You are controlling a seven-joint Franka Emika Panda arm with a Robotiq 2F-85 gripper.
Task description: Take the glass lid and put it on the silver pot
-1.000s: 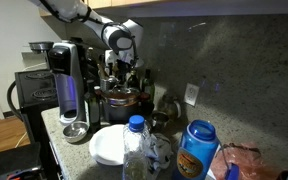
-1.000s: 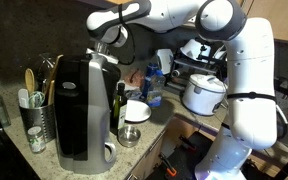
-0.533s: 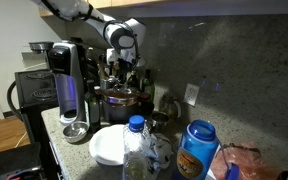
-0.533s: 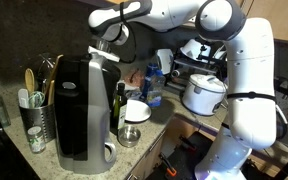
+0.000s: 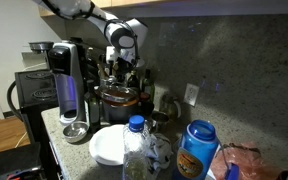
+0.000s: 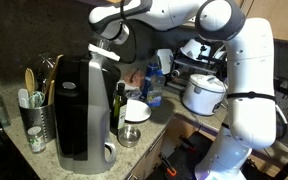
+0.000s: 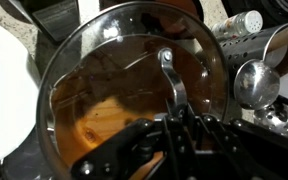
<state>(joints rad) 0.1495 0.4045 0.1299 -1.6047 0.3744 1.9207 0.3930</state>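
Observation:
Next, my gripper lets go of the glass lid on the rim of the brown pot (image 5: pixel 121 94) (image 7: pixel 134 90), beside the coffee machine.
In the wrist view the glass lid (image 7: pixel 104 70) fills most of the frame, and its metal handle runs down into my gripper (image 7: pixel 179 125). The jaws are shut on that handle. Orange-red shows through the glass from the brown pot directly beneath. In an exterior view my gripper (image 5: pixel 120 68) hangs straight over the brown pot (image 5: pixel 119 102), which stands by the back wall next to the coffee machine. I cannot tell whether the lid touches the pot. In the exterior view from the opposite side my gripper (image 6: pixel 106 48) shows above the coffee machine, which hides the pot.
A white plate (image 5: pixel 109 145) sits in front of the pot and shows at the left edge of the wrist view (image 7: pixel 4 80). The black-and-silver coffee machine (image 5: pixel 69 85) stands beside the pot. Bottles and a blue container (image 5: pixel 197 148) crowd the counter front. A ladle (image 7: pixel 254 82) lies nearby.
My arm has shifted slightly upward over the pot. The grip on the lid handle is the same.

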